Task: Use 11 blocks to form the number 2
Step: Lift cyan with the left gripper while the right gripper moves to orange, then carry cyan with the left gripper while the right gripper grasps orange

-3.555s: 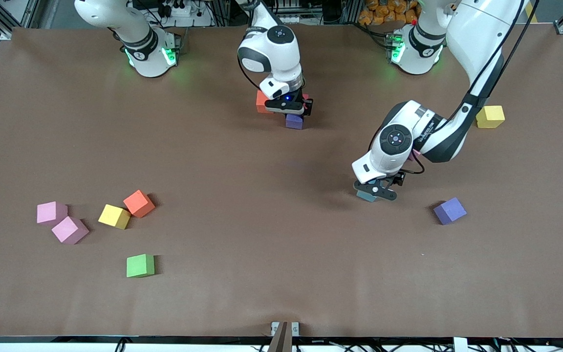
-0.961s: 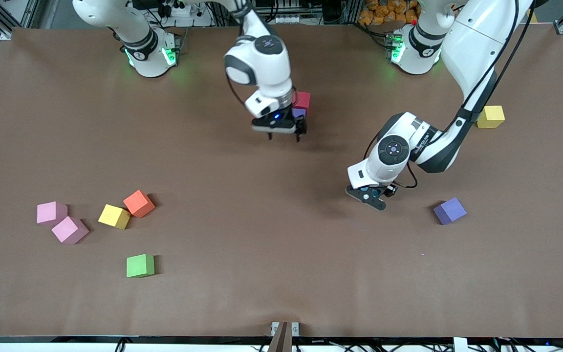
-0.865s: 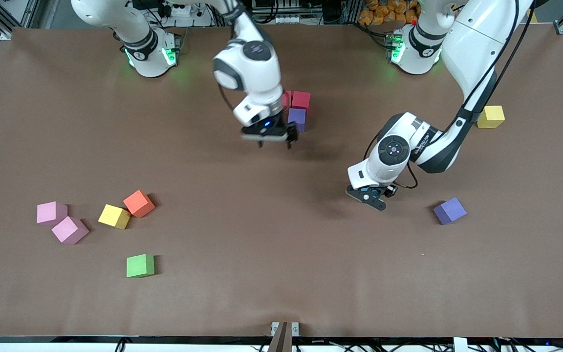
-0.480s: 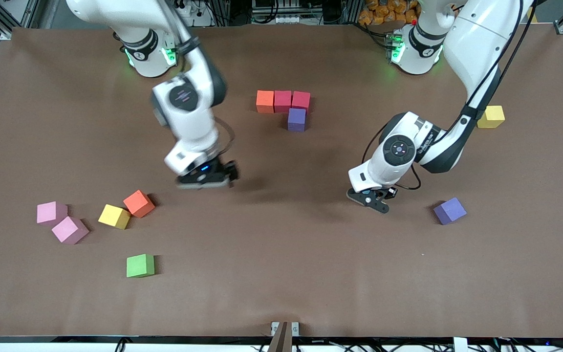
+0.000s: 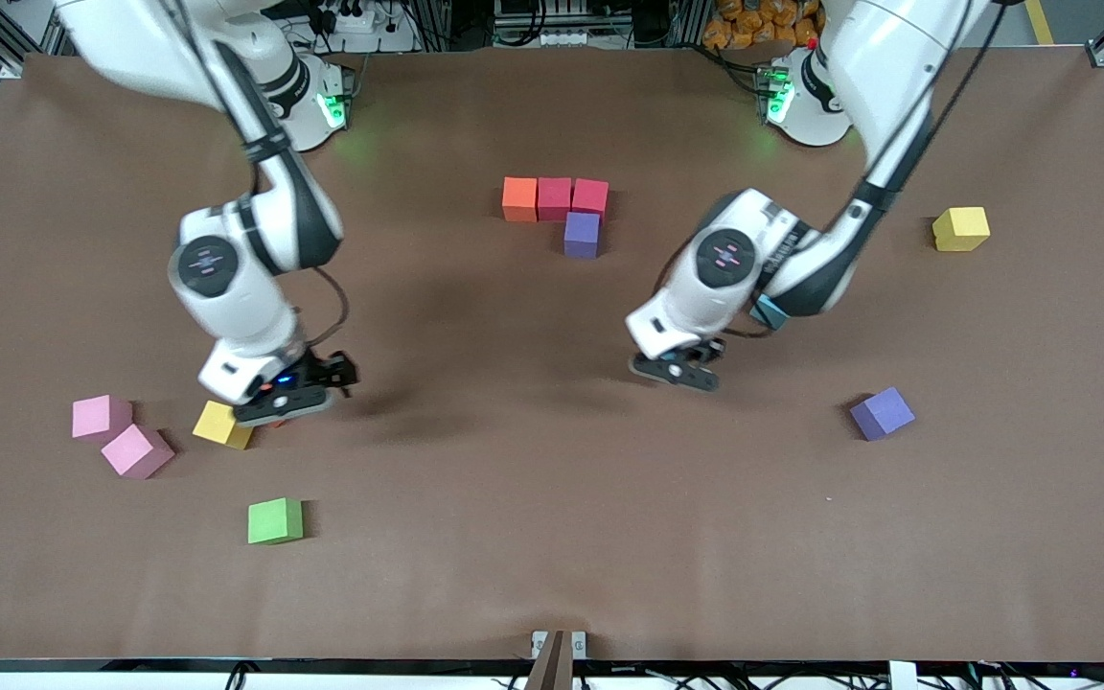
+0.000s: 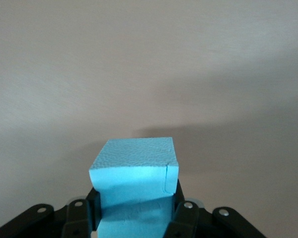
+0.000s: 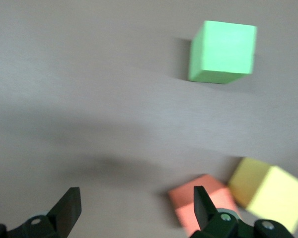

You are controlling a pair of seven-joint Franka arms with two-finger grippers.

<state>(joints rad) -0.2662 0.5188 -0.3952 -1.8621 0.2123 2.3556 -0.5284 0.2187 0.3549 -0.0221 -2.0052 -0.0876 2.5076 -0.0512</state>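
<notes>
The sides of the loose orange block (image 5: 275, 425) (image 7: 202, 202), next to the yellow block near the two pink blocks, will be gripped by my right gripper as it closes.
A row of an orange block (image 5: 519, 198) and two crimson blocks (image 5: 554, 198) lies near the robots' bases. A purple block (image 5: 582, 235) touches the row's end toward the left arm, on the side nearer the camera. My left gripper (image 5: 677, 372) (image 6: 136, 213) hangs over bare table, shut on a light blue block (image 6: 134, 163). My right gripper (image 5: 288, 398) (image 7: 135, 208) is open, still well above a loose orange block (image 7: 201, 201) that shows below one fingertip. A yellow block (image 5: 221, 424) (image 7: 268, 193) sits beside it. The front view hides that orange block under the hand.
Two pink blocks (image 5: 100, 417) (image 5: 137, 450) lie at the right arm's end, beside the yellow one. A green block (image 5: 275, 521) (image 7: 222, 52) lies nearer the camera. A second purple block (image 5: 883, 413) and a yellow block (image 5: 961, 228) lie toward the left arm's end.
My right arm has swung from the purple block by the row down to the loose orange and yellow blocks. My left gripper has closed on the light blue block and shifted toward the table's middle.
</notes>
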